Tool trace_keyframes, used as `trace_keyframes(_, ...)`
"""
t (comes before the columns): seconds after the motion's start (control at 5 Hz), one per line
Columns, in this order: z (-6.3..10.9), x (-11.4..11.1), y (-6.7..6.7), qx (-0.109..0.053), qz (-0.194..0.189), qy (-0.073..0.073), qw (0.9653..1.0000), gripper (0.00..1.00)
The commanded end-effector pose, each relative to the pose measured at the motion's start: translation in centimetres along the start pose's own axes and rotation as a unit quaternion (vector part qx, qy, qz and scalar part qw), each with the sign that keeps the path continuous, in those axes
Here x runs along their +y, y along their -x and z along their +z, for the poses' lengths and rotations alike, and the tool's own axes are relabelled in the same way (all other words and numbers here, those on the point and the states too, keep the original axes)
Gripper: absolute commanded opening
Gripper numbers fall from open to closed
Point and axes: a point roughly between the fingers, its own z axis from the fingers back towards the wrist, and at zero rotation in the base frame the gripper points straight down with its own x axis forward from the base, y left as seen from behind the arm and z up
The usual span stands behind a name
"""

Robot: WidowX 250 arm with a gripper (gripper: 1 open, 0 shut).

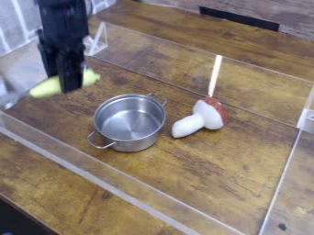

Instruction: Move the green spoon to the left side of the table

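The robot's gripper needs to release the green spoon on the wood (pixel 64 107) between the steel pot and the clear side. The spoon is now held low over the table.
The green spoon (pixel 48 88) hangs in my gripper (pixel 69 81), which is shut on its thick yellow-green handle. The handle sticks out to the left of the dark fingers; the metal bowl is a blur near the frame's left edge. I hold it low over the left part of the brown wooden table (pixel 208 174), left of and slightly behind the pot. Whether the spoon touches the wood I cannot tell.
A small steel pot (pixel 128 121) with two handles stands mid-table. A toy mushroom (pixel 199 118) with a red cap lies to its right. Clear acrylic walls (pixel 110 188) border the table on the front and the sides.
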Motion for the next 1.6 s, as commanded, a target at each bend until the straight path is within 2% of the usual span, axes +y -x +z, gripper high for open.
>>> trace_keyframes(0.0,-0.5,1.7,-1.2,-0.018,-0.007,-0.002,0.9998,0.00)
trace_keyframes(0.4,0.1,2.0,-3.2,-0.014,-0.050,0.009,0.9986,0.00)
trace_keyframes(0.8,-2.7,3.0,-3.4,-0.003,-0.107,0.022,0.9940,0.00)
trace_keyframes(1.0,-2.3,2.5,-3.9,-0.003,-0.122,0.030,0.9920,1.00)
trace_keyframes(1.2,-0.9,1.8,-4.2,-0.007,-0.133,0.036,0.9905,1.00)
trace_keyframes(1.4,-0.6,2.6,-4.1,-0.013,-0.131,0.040,0.9905,1.00)
